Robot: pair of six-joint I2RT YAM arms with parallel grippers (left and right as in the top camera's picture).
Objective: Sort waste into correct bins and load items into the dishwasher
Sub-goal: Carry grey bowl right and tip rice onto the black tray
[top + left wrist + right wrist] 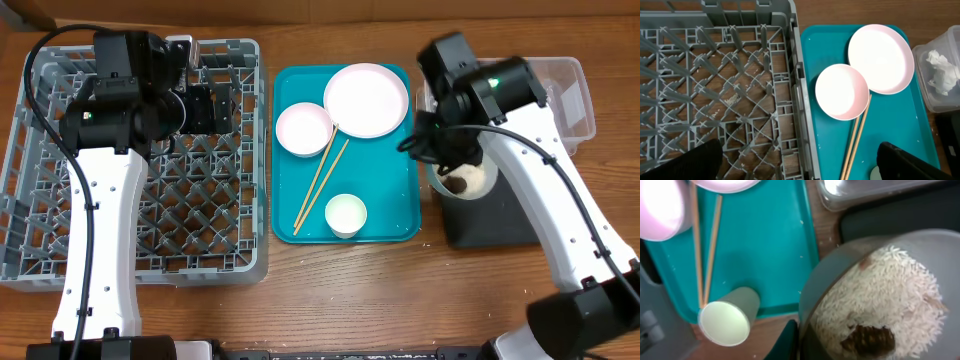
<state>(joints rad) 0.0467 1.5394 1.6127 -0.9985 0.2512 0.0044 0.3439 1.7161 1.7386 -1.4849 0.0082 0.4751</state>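
I need to use my right gripper to set down and release the wide grey-white bowl on the teal tray (388,169) (768,234), between the pale plate and small cup-like bowl.
My right gripper (440,160) is shut on the rim of the wide grey-white bowl (478,180) and holds it above the black tray (500,222). In the right wrist view (797,340) the bowl (840,285) holds white rice (890,295) and a brown lump (867,339). My left gripper (215,105) is open and empty over the grey dish rack (60,230), near its right wall (797,165). The pale plate (366,98), a small white bowl (303,128), the chopsticks (322,185) and a small cup-like bowl (346,214) lie on the teal tray. The clear tub (570,90) holds a crumpled tissue (941,70). The red wrapper is out of view.
The teal tray (385,200) sits between the rack and the two bins. The clear tub stands behind the black tray at the right. The small cup-like bowl (727,320) stands upright at the teal tray's front edge.
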